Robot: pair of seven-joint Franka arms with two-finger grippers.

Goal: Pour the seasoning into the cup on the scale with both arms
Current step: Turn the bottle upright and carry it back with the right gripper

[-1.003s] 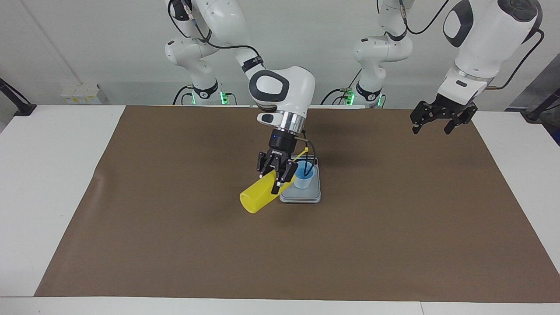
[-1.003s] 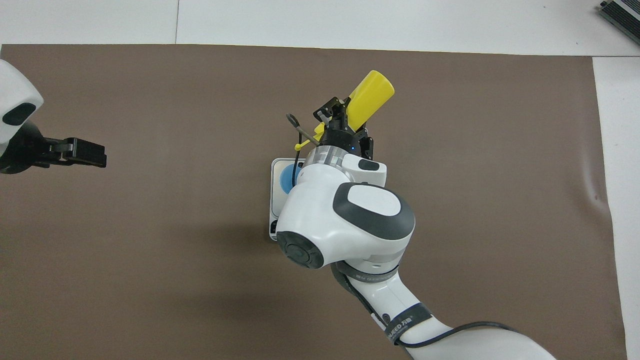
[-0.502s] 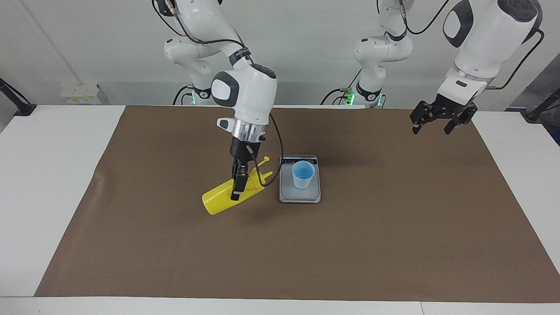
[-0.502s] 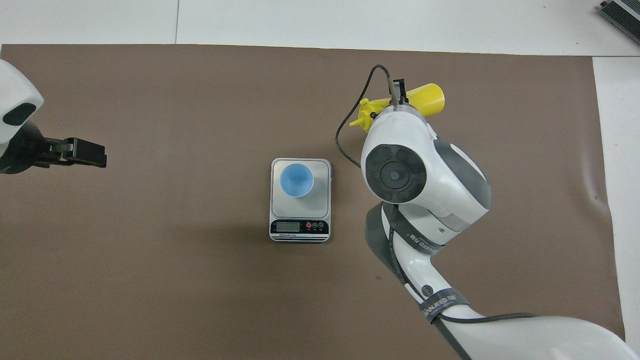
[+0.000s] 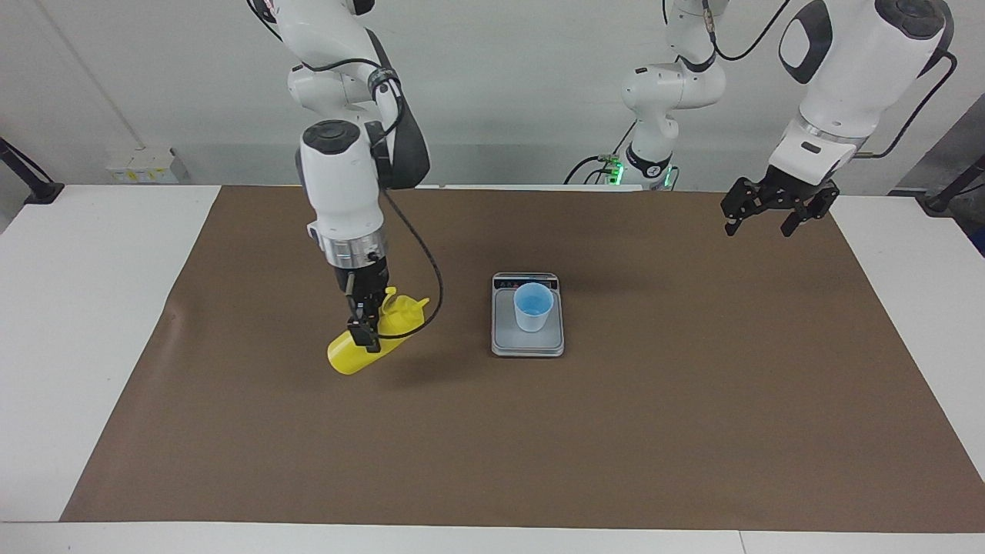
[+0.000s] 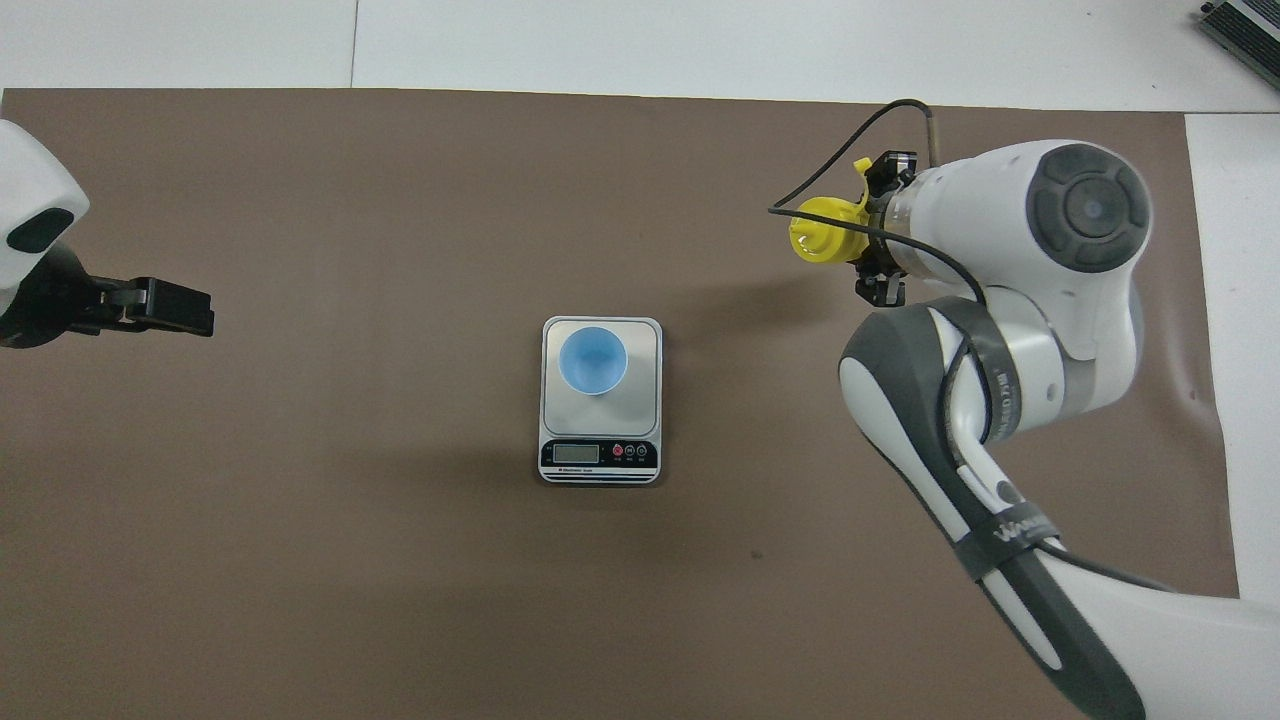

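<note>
The robot's right gripper will release the yellow seasoning bottle on the brown mat level with the cup [image 6: 955, 364], under that gripper's arm.
The yellow seasoning bottle [image 5: 350, 352] is tilted, its nozzle end up and toward the scale, its base low over the brown mat. My right gripper [image 5: 365, 329] is shut on its middle, well away from the scale toward the right arm's end. In the overhead view the bottle's top [image 6: 822, 229] shows beside the right gripper [image 6: 880, 232]. The light blue cup [image 5: 532, 306] [image 6: 593, 360] stands upright on the silver-grey scale [image 5: 504, 338] [image 6: 645, 392] at the mat's middle. My left gripper [image 5: 777, 209] [image 6: 168, 306] is open and empty, raised over the mat's edge at the left arm's end, waiting.
A brown mat [image 5: 616, 431] covers most of the white table [image 5: 92, 308]. The scale's display strip [image 6: 600, 455] faces the robots. A black cable [image 5: 431, 277] loops from the right wrist beside the bottle.
My right gripper has carried the bottle from over the cup away toward the right arm's end and lower, turning its nozzle upward. The left arm has not moved.
</note>
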